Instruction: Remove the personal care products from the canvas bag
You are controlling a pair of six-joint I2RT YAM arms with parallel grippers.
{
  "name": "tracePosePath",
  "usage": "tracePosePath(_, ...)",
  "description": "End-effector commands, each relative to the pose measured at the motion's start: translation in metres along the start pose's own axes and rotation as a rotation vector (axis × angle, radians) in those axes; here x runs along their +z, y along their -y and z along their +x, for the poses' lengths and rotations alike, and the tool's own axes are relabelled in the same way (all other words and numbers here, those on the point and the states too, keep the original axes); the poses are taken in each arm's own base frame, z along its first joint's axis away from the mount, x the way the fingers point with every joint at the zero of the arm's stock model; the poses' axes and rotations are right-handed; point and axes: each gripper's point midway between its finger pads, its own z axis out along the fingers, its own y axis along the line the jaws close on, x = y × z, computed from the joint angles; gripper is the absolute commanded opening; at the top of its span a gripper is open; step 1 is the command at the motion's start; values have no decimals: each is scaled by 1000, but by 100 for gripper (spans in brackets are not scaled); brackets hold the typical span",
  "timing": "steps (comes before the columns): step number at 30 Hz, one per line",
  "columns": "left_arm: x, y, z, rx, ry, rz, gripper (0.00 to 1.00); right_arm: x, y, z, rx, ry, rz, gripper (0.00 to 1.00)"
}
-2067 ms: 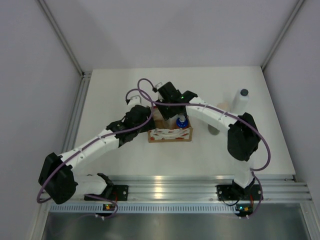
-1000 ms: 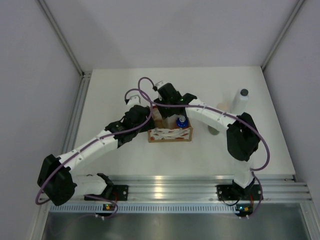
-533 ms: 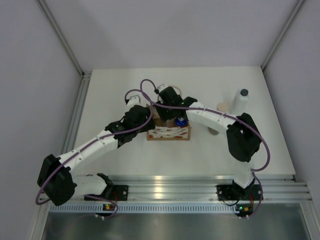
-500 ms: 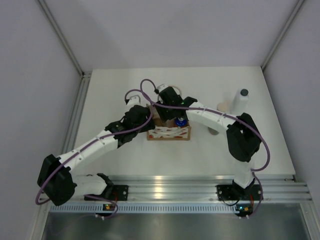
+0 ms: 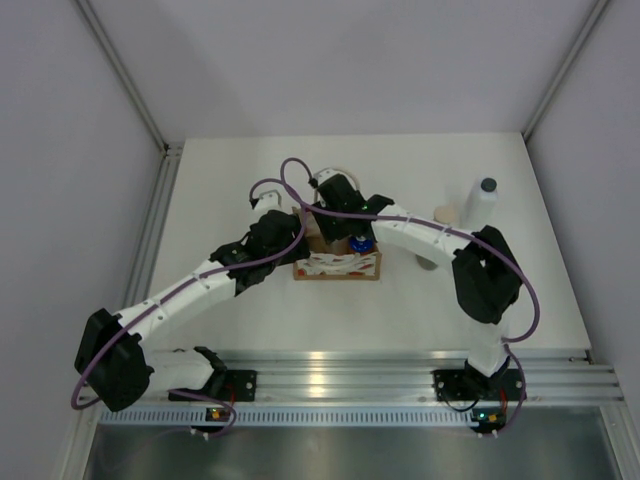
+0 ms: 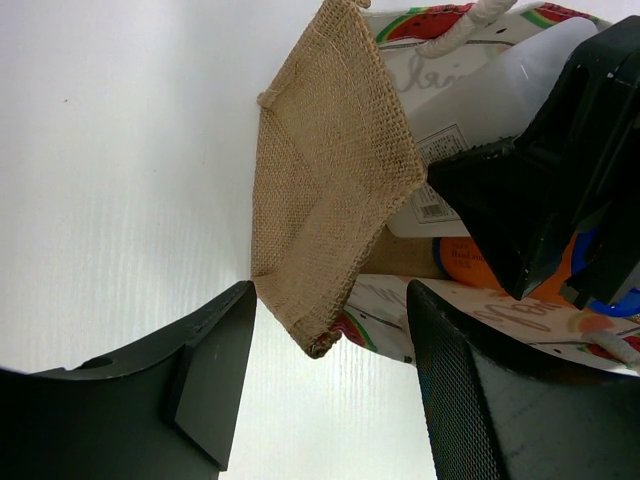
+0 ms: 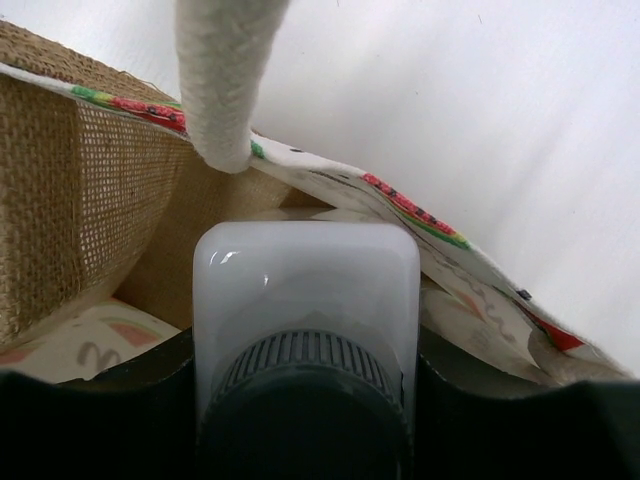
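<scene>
Next, my right gripper puts the white bottle down on the table (image 5: 394, 220) between the canvas bag and the grey-green bottle.
The canvas bag (image 5: 338, 264) stands mid-table, its patterned side toward me. My right gripper (image 5: 332, 222) reaches down into it and is shut on a white bottle (image 7: 305, 285) with a dark grey cap, gripped on both sides just below the cap. The orange bottle with its blue top (image 5: 359, 243) stands in the bag beside it. My left gripper (image 6: 330, 390) is open, its fingers straddling the bag's burlap end corner (image 6: 325, 190). A second white bottle (image 5: 480, 203) stands at the right. The grey-green bottle (image 5: 427, 261) lies partly under my right arm, its beige cap (image 5: 443, 212) showing.
A cream handle loop (image 7: 225, 80) hangs right above the gripped bottle. The right gripper's black body (image 6: 545, 170) covers only the right part of the bag's mouth in the left wrist view. Grey walls close in the table on three sides. A metal rail (image 5: 400, 375) runs along the near edge.
My right gripper has gone down and left into the bag. The bag has shifted slightly away from me. The left arm has barely moved.
</scene>
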Motion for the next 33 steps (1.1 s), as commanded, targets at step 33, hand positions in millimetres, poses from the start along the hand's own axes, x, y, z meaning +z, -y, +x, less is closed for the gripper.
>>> tracePosePath(33, -3, -5, -8, -24, 46, -18, 66, -200, 22, -135, 61, 602, -24, 0)
